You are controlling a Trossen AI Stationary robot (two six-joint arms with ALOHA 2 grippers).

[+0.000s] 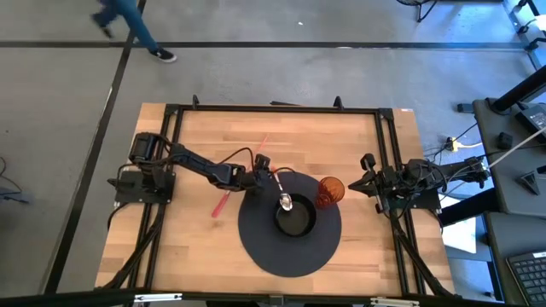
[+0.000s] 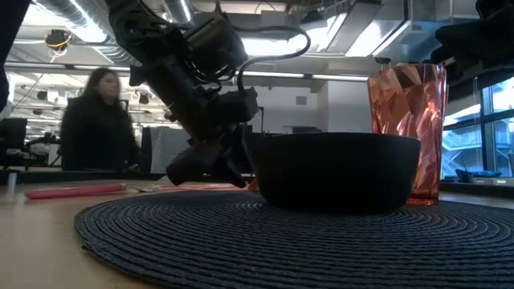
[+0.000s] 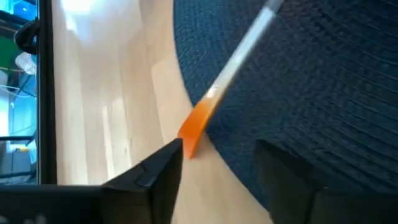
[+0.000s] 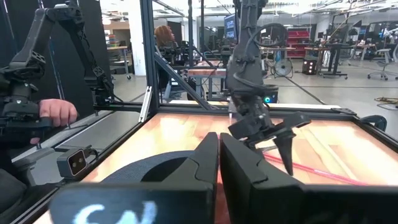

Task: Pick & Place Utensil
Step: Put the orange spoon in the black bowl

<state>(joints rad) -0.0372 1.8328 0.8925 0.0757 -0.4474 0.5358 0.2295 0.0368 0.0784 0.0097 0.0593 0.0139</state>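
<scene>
The spoon's head barely reaches over the black bowl's rim, so next my left gripper takes the orange handle end (image 3: 198, 126), lifts the spoon and puts it deeper inside.
A spoon with a silver shaft and an orange handle end (image 3: 194, 127) has its head in the black bowl (image 1: 286, 202). Its shaft slants over the bowl's rim toward my left gripper (image 1: 260, 177). That gripper is open (image 3: 217, 149) at the left edge of the round dark placemat (image 1: 256, 234), with the orange end just ahead of its fingers. The black bowl (image 2: 337, 172) stands on the placemat, and an orange faceted cup (image 1: 330, 190) stands beside it. My right gripper (image 1: 368, 182) is shut (image 4: 219, 140) and waits at the table's right edge. My left gripper is open around the spoon's orange handle end (image 3: 189, 144), which lies close against one fingertip (image 3: 171, 152). I cannot tell whether that finger touches it. The other finger stands apart from it.
A pink utensil (image 1: 222, 203) lies on the wood left of the placemat, and another (image 1: 260, 145) lies toward the far edge. A black frame runs along the table's sides. People are in the room beyond the table (image 2: 96, 120), and a hand (image 4: 56, 112) shows by the near side.
</scene>
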